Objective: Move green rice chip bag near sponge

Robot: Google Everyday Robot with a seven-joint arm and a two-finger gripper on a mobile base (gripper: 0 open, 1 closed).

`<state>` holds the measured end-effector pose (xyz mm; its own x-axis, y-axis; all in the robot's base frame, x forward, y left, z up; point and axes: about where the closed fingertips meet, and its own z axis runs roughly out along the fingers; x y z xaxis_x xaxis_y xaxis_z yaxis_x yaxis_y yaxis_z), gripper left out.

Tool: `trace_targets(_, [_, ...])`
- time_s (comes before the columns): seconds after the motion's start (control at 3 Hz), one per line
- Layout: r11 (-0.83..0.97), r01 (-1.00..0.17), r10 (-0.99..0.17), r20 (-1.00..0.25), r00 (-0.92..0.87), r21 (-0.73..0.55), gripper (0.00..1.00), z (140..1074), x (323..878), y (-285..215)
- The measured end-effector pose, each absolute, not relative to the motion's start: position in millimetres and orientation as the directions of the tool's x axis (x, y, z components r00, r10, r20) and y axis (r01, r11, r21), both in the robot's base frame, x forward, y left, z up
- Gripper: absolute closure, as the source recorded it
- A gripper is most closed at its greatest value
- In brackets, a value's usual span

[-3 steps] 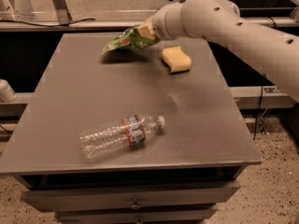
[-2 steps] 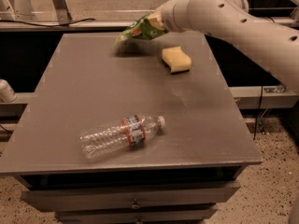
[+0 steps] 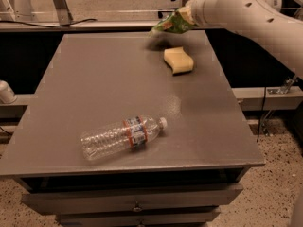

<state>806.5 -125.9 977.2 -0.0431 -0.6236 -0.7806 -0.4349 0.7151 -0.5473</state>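
Observation:
I need to release the green rice chip bag on the grey table (image 3: 159, 45) between the sponge and the far edge of the table. The bag now hangs above the table's far edge.
The green rice chip bag (image 3: 171, 24) hangs in the air above the far edge of the grey table (image 3: 94, 89), lifted clear of the surface. My gripper (image 3: 185, 17) is shut on the bag's right end, at the end of the white arm (image 3: 246, 13) that reaches in from the upper right. The pale yellow sponge (image 3: 178, 60) lies on the table just below and a little right of the bag. The bag casts a faint shadow on the table left of the sponge.
A clear plastic water bottle (image 3: 124, 136) with an orange-blue label lies on its side near the table's front. Drawers (image 3: 137, 200) sit under the tabletop. A rail with metal legs (image 3: 57, 4) runs behind the table.
My gripper has lifted the bag off the table and carried it right and up, from left of the sponge to just above it. The sponge and bottle have not moved.

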Motion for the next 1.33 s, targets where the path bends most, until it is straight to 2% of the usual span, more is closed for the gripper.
trace_targets(0.67, [0.741,-0.472,-0.59,-0.798,-0.119,-0.478,1.0,926,801,-162])
trace_targets(1.33, [0.764,-0.512,-0.518,-0.846,-0.126,-0.392,1.0,906,782,-133])
